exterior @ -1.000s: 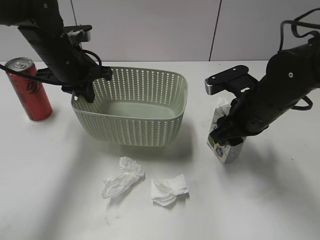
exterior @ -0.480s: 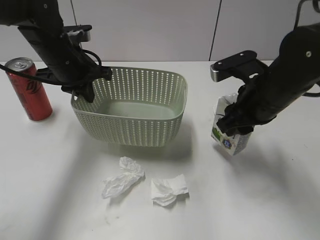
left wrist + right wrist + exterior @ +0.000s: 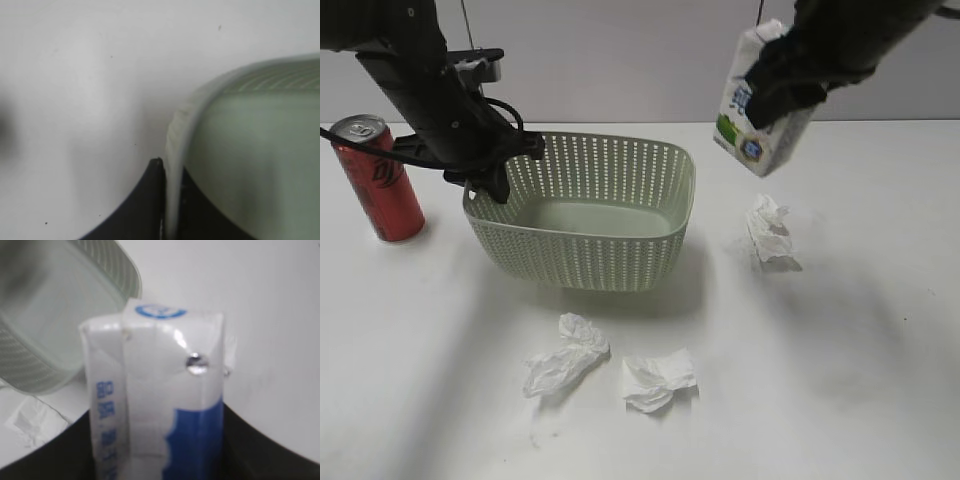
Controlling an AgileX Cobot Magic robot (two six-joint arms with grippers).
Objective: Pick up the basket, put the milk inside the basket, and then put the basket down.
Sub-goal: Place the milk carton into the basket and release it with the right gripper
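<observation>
Next, my right gripper releases the milk, now held high above the table, on the basket's bottom by the basket's right side (image 3: 620,228) (image 3: 52,335), away from my left gripper.
The pale sage-green basket (image 3: 590,215) sits level on the white table. My left gripper (image 3: 485,180) is shut on the basket's left rim; in the left wrist view the rim (image 3: 175,150) runs between the two black fingers (image 3: 150,200). My right gripper (image 3: 780,85) is shut on the milk (image 3: 755,100), a white carton with blue print, and holds it high above the table, right of the basket. In the right wrist view the milk (image 3: 160,390) fills the space between the jaws, with the basket (image 3: 55,315) below at upper left.
A red soda can (image 3: 378,180) stands at the far left. Crumpled white tissues lie in front of the basket (image 3: 565,352) (image 3: 658,380), and one (image 3: 770,232) lies to its right, below the carton. A grey wall runs along the back.
My right gripper has lifted the milk from the table up and slightly left, uncovering a crumpled tissue beneath. The left gripper and basket have not moved.
</observation>
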